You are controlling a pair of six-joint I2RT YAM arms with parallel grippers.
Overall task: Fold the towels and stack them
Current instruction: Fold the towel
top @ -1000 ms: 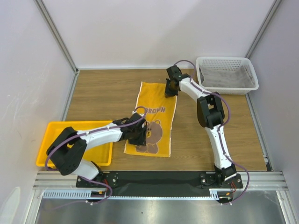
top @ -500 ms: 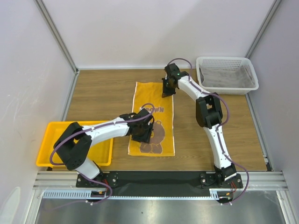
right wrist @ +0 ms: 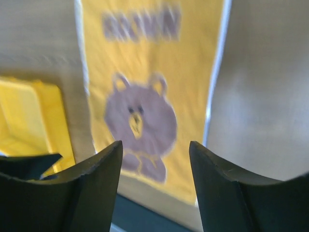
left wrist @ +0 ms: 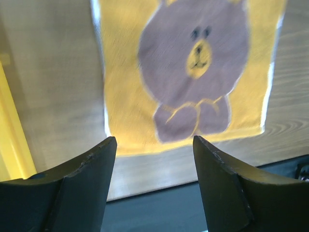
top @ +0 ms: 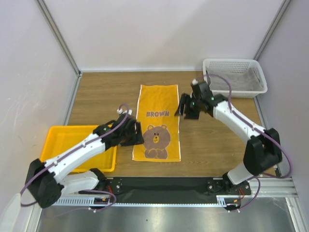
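The bear-end corner (top: 179, 160) (right wrist: 195, 202) of the yellow-orange towel, on the side away from the yellow tray, will be gripped by my right gripper.
The yellow-orange towel (top: 157, 121) with the brown bear and "BROWN" lettering lies spread flat, lengthwise, in the middle of the table. My left gripper (top: 136, 137) hovers open just off the towel's left edge, near its lower part, and holds nothing. In the left wrist view the towel's (left wrist: 193, 72) bear end shows beyond the open left gripper (left wrist: 154, 145). My right gripper (top: 181, 108) hangs open beside the towel's right edge, also holding nothing. The right wrist view looks down the towel (right wrist: 149, 72) past the open right gripper (right wrist: 155, 147). A grey towel (top: 231, 81) lies in the basket.
A white mesh basket (top: 236, 93) stands at the back right corner. A yellow plastic tray (top: 79, 128) sits at the front left, under my left arm; it also shows as the tray (right wrist: 34, 116) in the right wrist view. Grey walls enclose the table.
The right gripper opened, let go of the towel's far end and pulled back to the right. The left gripper opened wider and drew off leftward. The towel now lies straight and flat.
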